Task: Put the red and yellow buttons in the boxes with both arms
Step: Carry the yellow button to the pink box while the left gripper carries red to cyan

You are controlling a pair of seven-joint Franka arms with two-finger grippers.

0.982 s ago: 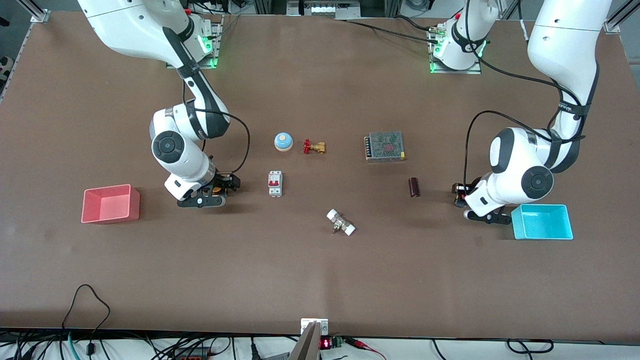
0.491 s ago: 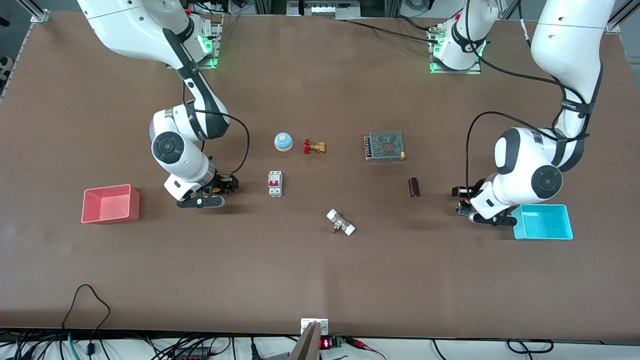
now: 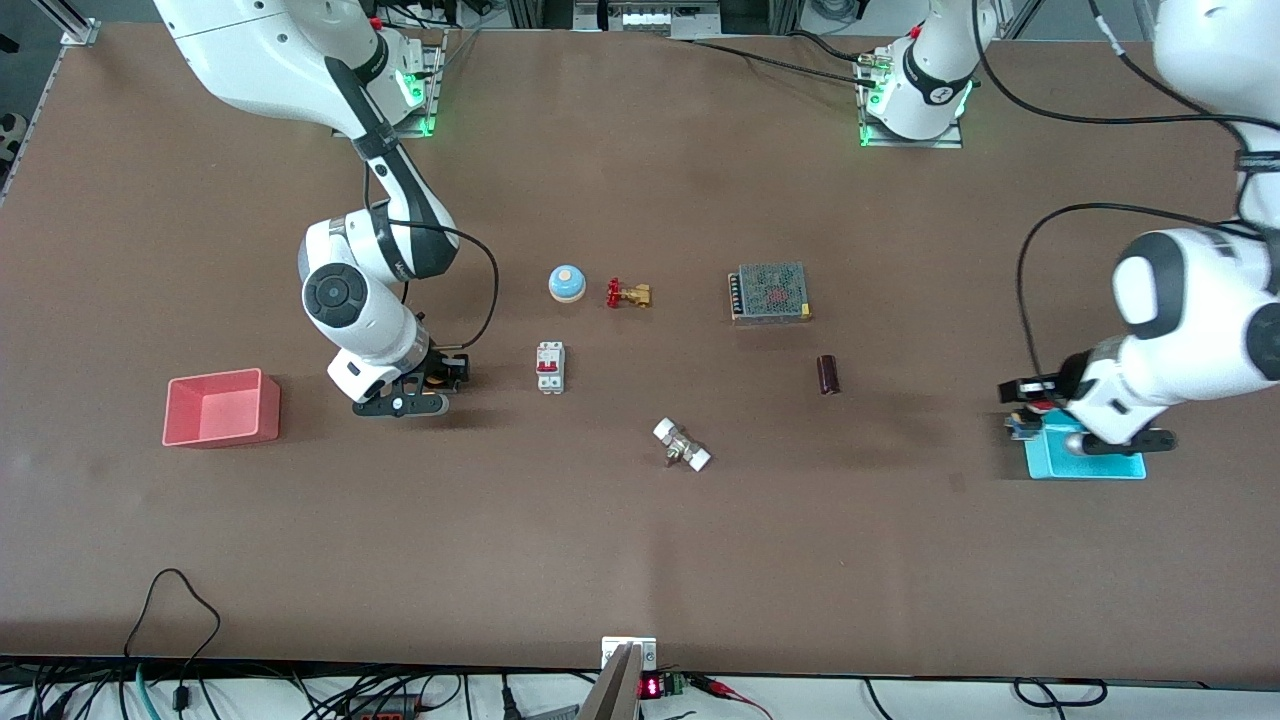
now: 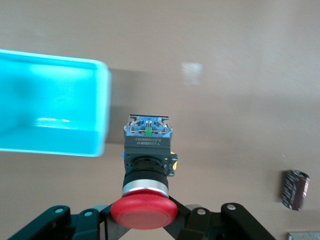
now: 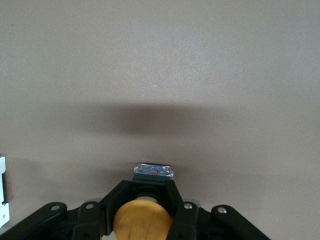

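Note:
My right gripper has the yellow button, now held low over the table. It will let go of it on the middle of the pink box's bottom (image 3: 220, 415).
My left gripper (image 3: 1028, 410) is shut on the red button (image 3: 1040, 405) and holds it over the rim of the cyan box (image 3: 1090, 466) on the side toward the table's middle. In the left wrist view the red button's cap (image 4: 144, 213) sits between the fingers, base down, beside the cyan box (image 4: 50, 107). My right gripper (image 3: 447, 374) is shut on the yellow button (image 3: 432, 378), low over the table between the pink box (image 3: 220, 430) and a circuit breaker. The right wrist view shows the yellow button's cap (image 5: 142, 221) clamped between the fingers.
A white circuit breaker (image 3: 550, 367), a blue bell (image 3: 566, 283), a brass valve (image 3: 628, 294), a grey mesh-topped unit (image 3: 769, 292), a dark cylinder (image 3: 828, 374) and a white fitting (image 3: 682, 445) lie across the table's middle.
My left arm has carried the red button toward its end of the table, to the cyan box's rim. My right gripper has shifted only slightly with the yellow button.

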